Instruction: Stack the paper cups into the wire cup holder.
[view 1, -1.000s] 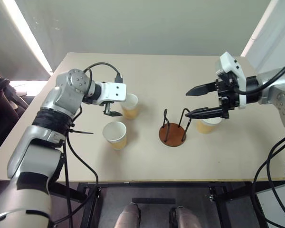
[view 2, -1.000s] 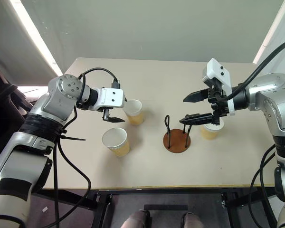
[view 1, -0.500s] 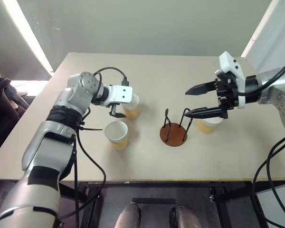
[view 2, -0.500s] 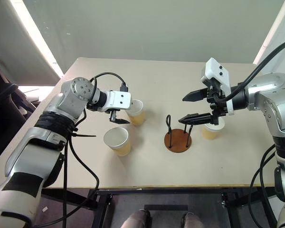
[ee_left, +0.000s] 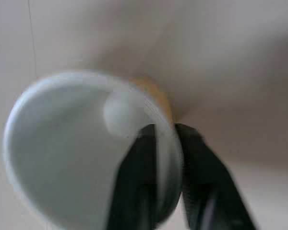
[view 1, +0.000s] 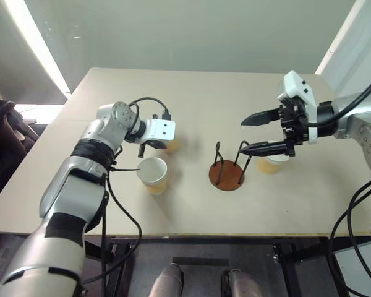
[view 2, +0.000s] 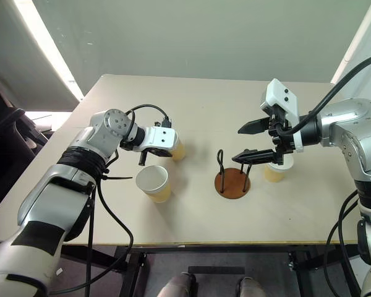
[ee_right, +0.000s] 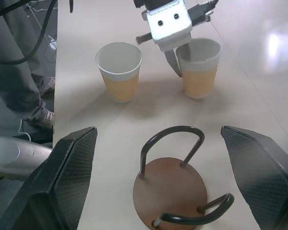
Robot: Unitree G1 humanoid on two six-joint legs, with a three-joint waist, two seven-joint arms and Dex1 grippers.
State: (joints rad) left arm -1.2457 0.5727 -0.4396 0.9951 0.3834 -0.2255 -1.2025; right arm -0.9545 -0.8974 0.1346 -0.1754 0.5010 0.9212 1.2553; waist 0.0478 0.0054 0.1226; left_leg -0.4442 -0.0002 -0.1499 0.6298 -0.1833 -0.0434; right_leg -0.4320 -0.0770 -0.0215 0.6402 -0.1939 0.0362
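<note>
Next, my right gripper closes on the near-side rim [view 1: 277,162] of the paper cup below its lower finger, beside the wire cup holder.
Three paper cups stand on the table. My left gripper [ee_left: 165,129] is shut on the rim of the far cup [view 1: 171,146], one finger inside the wall and one outside; the right wrist view shows the same cup [ee_right: 198,72]. A second cup [view 1: 153,175] stands free just in front of it. The wire cup holder [view 1: 226,175], a brown disc with two black loops, stands empty at the table's middle. My right gripper [view 1: 242,137] hovers open above and to the right of the holder. The third cup [view 1: 271,164] sits partly hidden behind its lower finger.
The beige table [view 1: 191,210] has bare surface in front of the holder and along its far side. A person's legs [ee_right: 19,81] stand beside the table's left edge in the right wrist view.
My left gripper has dropped forward and to the right onto the far cup and shut on its rim. The right arm has stayed still, open.
</note>
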